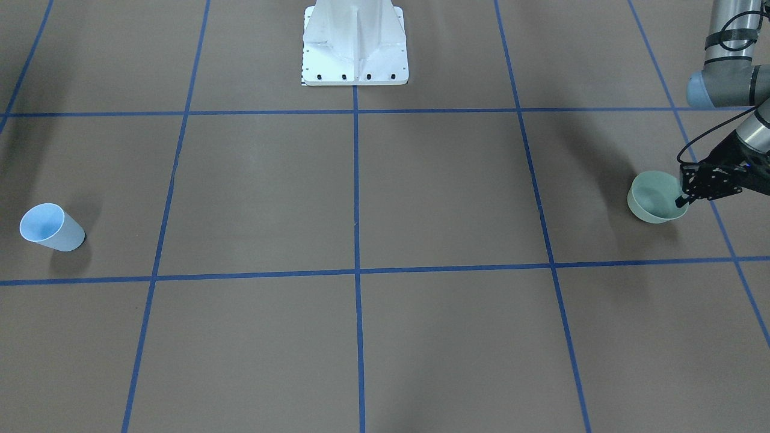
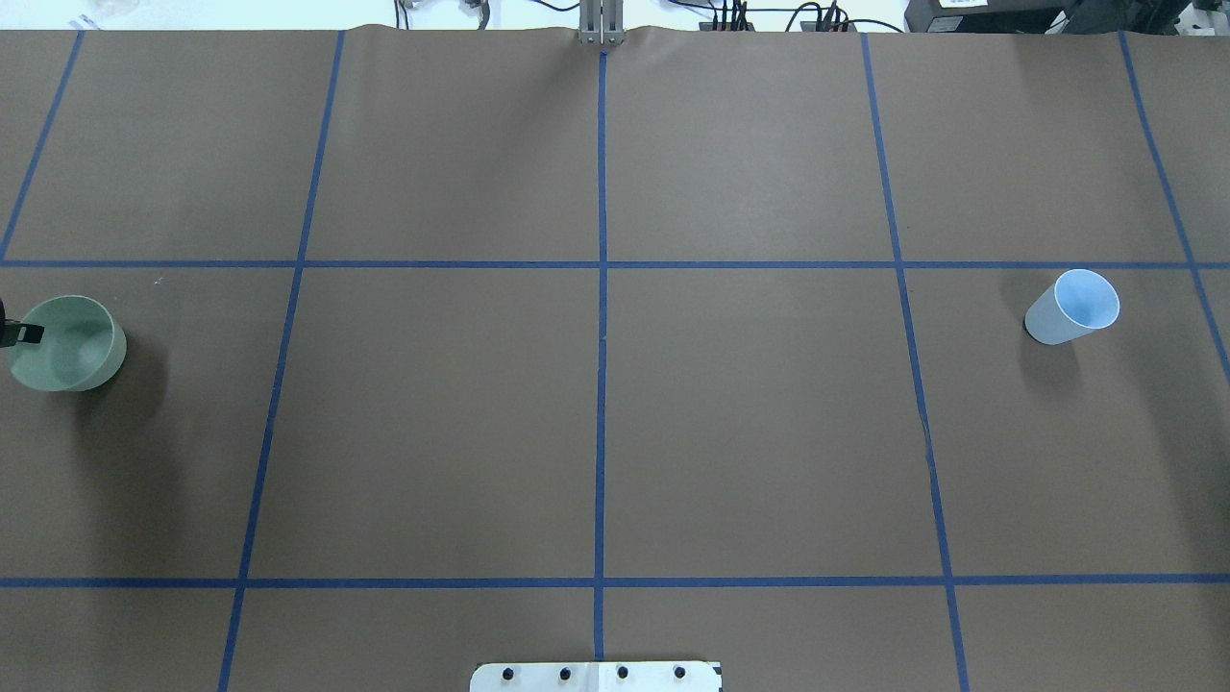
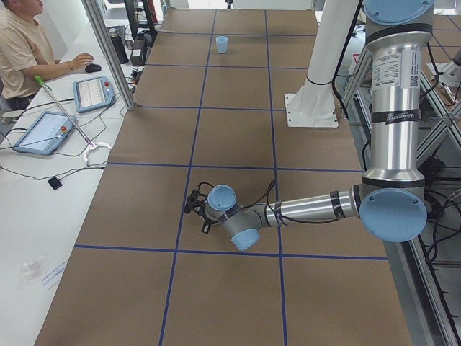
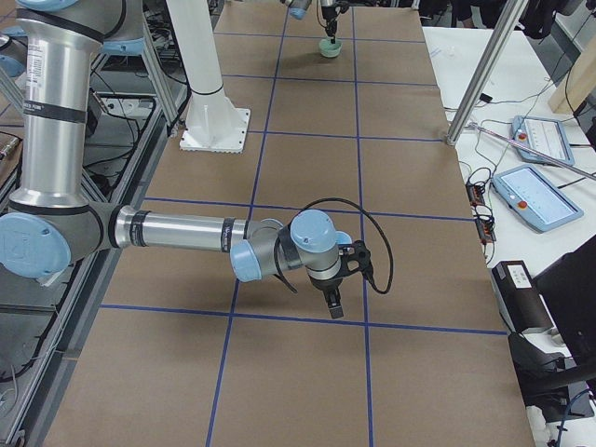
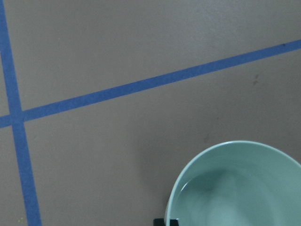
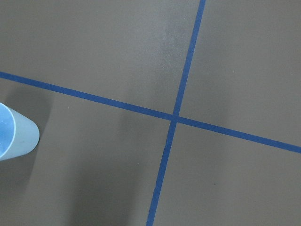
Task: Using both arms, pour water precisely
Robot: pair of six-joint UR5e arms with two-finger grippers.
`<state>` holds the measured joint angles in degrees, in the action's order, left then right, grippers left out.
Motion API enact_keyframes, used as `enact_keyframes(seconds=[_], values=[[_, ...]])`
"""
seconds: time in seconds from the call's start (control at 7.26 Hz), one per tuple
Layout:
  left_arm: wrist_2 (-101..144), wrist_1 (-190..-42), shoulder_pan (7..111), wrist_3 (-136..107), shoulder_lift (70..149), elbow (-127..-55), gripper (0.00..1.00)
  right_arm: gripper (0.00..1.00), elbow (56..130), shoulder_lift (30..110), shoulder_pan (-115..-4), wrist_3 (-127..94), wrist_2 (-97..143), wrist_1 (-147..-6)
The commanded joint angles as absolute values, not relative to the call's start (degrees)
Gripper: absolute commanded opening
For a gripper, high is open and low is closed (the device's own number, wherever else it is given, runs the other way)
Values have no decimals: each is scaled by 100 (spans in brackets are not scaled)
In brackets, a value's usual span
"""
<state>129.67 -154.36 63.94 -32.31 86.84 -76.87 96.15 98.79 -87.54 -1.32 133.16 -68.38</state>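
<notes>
My left gripper is to set down the mint-green bowl. It will let go of it on the blue tape line running out from the white pedestal (image 1: 355, 216).
The mint-green bowl (image 1: 651, 198) stands on the brown table at my left end; it also shows in the overhead view (image 2: 67, 346). No water (image 5: 235, 202) shows in it. My left gripper (image 1: 683, 202) is at the bowl's rim, with one fingertip (image 2: 27, 334) over the inside; it grips the bowl. The pale blue cup (image 1: 51, 227) stands at the opposite end, also visible overhead (image 2: 1073, 308). My right gripper (image 4: 335, 303) hangs well above the table, and the cup's edge (image 6: 14, 132) shows in its wrist view. It is open.
The white bolted pedestal (image 1: 355, 42) stands at the table's middle on the robot's side. Blue tape lines (image 2: 602, 384) divide the brown surface. An operator (image 3: 21, 43) sits at a side desk with tablets (image 3: 43, 131).
</notes>
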Motion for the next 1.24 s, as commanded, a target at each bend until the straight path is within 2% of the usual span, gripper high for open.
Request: enact_keyframes(seconds=[0.0, 0.28, 0.55, 1.1], values=[[13271, -14979, 6398, -3627, 8954, -8110, 0, 100, 9615, 9879, -8754, -132, 13315, -6838], [13280, -14329, 6329, -4101, 9446, -8488, 0, 100, 9615, 9879, -8754, -132, 13315, -6838], [13219, -13749, 5777, -4891, 10095, -8849, 0, 100, 9615, 9879, -8754, -132, 13324, -6838], [11860, -12433, 4179, -6316, 11895, -8816, 0, 100, 9607, 9870, -8754, -141, 13324, -6838]])
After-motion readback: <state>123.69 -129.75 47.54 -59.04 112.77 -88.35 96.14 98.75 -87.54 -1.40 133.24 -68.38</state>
